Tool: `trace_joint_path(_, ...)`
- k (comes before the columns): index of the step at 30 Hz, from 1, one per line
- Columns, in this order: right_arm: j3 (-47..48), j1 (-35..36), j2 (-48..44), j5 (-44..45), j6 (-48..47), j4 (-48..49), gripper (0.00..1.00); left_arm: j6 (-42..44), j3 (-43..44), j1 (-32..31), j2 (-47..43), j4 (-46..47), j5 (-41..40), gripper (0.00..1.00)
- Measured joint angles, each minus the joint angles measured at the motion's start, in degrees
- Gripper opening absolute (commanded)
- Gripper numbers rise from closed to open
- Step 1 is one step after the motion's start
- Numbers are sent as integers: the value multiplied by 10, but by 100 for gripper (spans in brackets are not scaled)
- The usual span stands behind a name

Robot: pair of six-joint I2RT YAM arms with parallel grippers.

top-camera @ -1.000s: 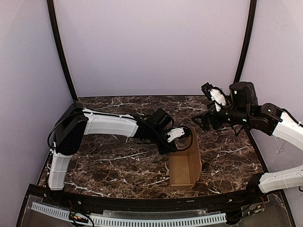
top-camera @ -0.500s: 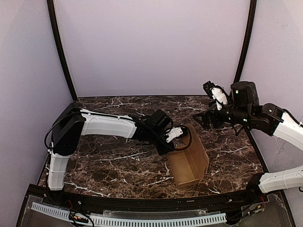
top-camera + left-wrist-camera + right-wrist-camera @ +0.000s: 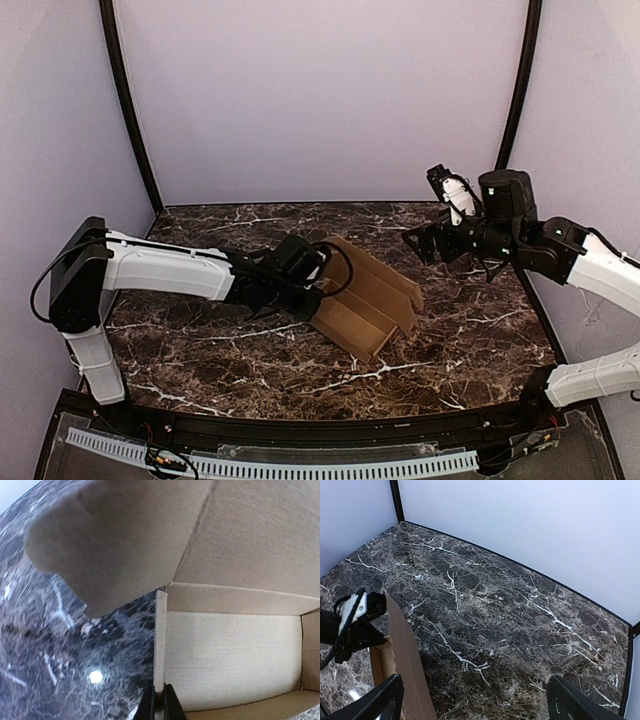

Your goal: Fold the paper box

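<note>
Next, my left gripper puts the paper box down square to the black rail, setting it on the marble [image 3: 320, 320] [image 3: 179, 699] that is by its fingertips.
The paper box [image 3: 368, 298] is a brown cardboard carton, partly folded and open, lying tilted near the middle of the table. My left gripper [image 3: 317, 287] is shut on the edge of its left wall. In the left wrist view the fingers [image 3: 171, 706] pinch that thin wall edge [image 3: 160, 645], with the box's pale inside [image 3: 235, 662] to the right and a rounded flap [image 3: 120, 535] above. My right gripper [image 3: 419, 243] is open and empty, hovering above the table behind and to the right of the box. Its view shows the box wall [image 3: 404, 657] and my left gripper [image 3: 355, 625].
The dark marble table [image 3: 200, 350] is enclosed by pale walls at the back and sides, with black corner posts [image 3: 130, 120]. A black rail [image 3: 300, 430] runs along the near edge.
My left arm has pulled the box left and towards the back, turning it flat on the table from lying straight near the front to lying at an angle. My right gripper has shifted slightly left.
</note>
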Motion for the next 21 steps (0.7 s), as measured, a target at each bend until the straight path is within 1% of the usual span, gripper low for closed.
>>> trace_joint_path(5,-10,0,21,0,32,19,99,-129,-85,1,-60,7,-58,1)
trace_joint_path(10,-63,-1,21,-24,51,61,98,-236,-154,-1,-103,16,-99,0)
trace_joint_path(16,-129,-1,21,-82,53,121,95,-331,-180,-10,-108,16,-125,0)
trace_joint_path(21,-174,-1,26,-140,40,183,91,-373,-182,-20,-108,16,-129,0)
